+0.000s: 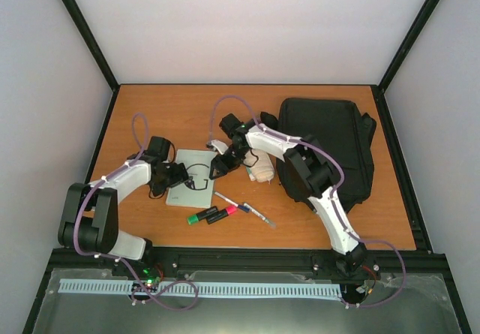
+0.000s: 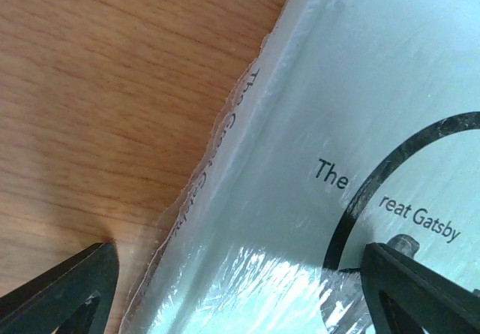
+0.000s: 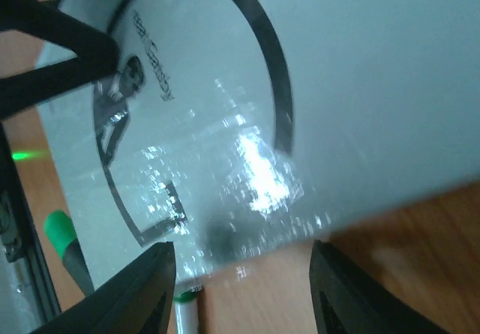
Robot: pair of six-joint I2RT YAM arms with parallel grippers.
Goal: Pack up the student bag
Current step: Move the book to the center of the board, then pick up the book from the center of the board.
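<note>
Next, my left gripper closes around the printed title on the spine (image 1: 171,188) (image 2: 171,253) of the pale book, so that I have one finger on each of the book's covers.
The student bag (image 1: 330,145), a large black backpack, lies flat at the right of the table. A pale plastic-wrapped book, "The Great Gatsby" (image 1: 189,184) (image 2: 337,109) (image 3: 352,71), lies left of centre. My left gripper (image 1: 177,175) (image 2: 240,293) is open and low over the book's left edge: one finger is above bare wood, the other above the cover. My right gripper (image 1: 222,166) (image 3: 244,289) is open at the book's right edge, with the edge and bare table between its fingers. Neither gripper holds anything.
A cream ribbed pencil case (image 1: 259,169) lies between the book and the bag, under the right arm. A green marker (image 1: 199,217) (image 3: 64,244), a pink marker (image 1: 223,213) and two pens (image 1: 226,198) (image 1: 259,215) lie in front of the book.
</note>
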